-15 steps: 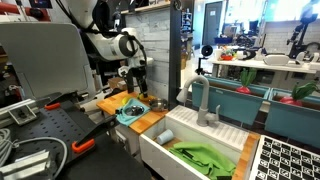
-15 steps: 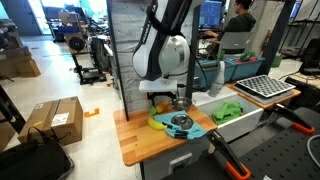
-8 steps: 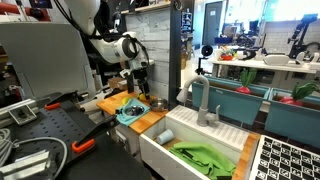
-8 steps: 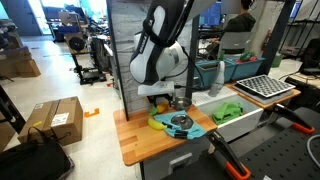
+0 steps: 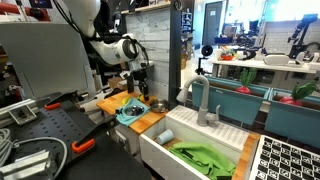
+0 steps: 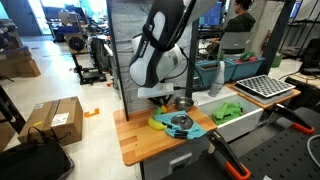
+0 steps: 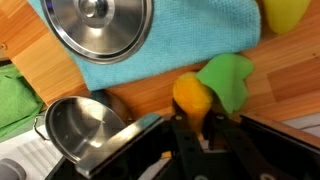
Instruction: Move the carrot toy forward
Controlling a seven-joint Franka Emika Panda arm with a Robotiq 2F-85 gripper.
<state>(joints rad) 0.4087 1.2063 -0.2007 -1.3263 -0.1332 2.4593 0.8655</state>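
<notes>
Next, I release the carrot toy on the wooden counter (image 5: 117, 100) beside the yellow item, away from the teal cloth.
In the wrist view the carrot toy (image 7: 190, 95), orange with a green leaf top (image 7: 228, 80), lies on the wooden counter (image 7: 290, 85) just beside the teal cloth (image 7: 170, 55). My gripper (image 7: 202, 128) is shut on the carrot's narrow end, with a black finger (image 7: 184, 136) pressed against each side. In both exterior views the arm hangs low over the counter's back, with the gripper (image 5: 138, 86) next to the teal cloth (image 6: 182, 127). The carrot is small but in view there, under the gripper.
A steel lid (image 7: 100, 25) rests on the teal cloth, and a small steel pot (image 7: 80, 125) stands close beside the gripper. A yellow item (image 7: 285, 12) lies past the cloth. A white sink (image 5: 195, 150) with a green cloth (image 5: 205, 158) adjoins the counter.
The jaws have come together onto the carrot toy. The arm has stayed almost in place, low over the counter.
</notes>
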